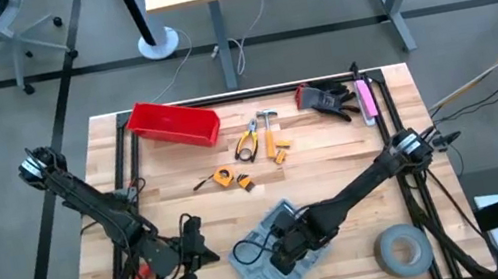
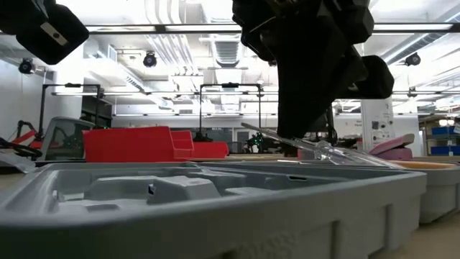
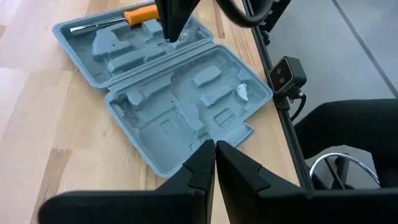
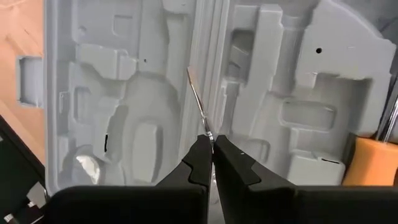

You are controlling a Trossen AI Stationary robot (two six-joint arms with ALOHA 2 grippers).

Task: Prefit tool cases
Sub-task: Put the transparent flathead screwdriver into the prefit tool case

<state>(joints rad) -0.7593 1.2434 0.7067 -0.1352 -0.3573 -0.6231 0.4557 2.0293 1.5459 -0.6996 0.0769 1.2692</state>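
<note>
The thin screwdriver slants, metal end over the case's hinge, so next my right gripper lays it in the case, then takes its clear handle (image 2: 351,155) first.
The grey-blue tool case (image 1: 271,257) lies open near the table's front edge, its moulded recesses (image 3: 180,93) facing up. An orange-handled screwdriver (image 3: 138,14) sits in one half. My right gripper (image 1: 285,247) stands over the case, pointing steeply down, shut on a thin screwdriver with a clear handle (image 2: 338,153). My left gripper (image 1: 189,263) hangs shut above the bare wood to the left of the case, touching nothing; the left wrist view shows its fingertips (image 3: 214,146) together. My right gripper pinches the thin screwdriver between its two fingertips (image 4: 202,152), coming from above. The bare metal shaft (image 4: 198,102) sticks out past the fingertips over the case's hinge line. In the low view the tool lies slanted just above the case, with the clear handle on the other side of the fingers.
Behind the case are a red bin (image 1: 173,124), pliers (image 1: 247,142), a hammer (image 1: 268,124), a yellow tape measure (image 1: 225,176) and black gloves (image 1: 326,98). A grey tape roll (image 1: 401,249) lies at the front right. A camera (image 3: 286,74) is mounted at the table edge.
</note>
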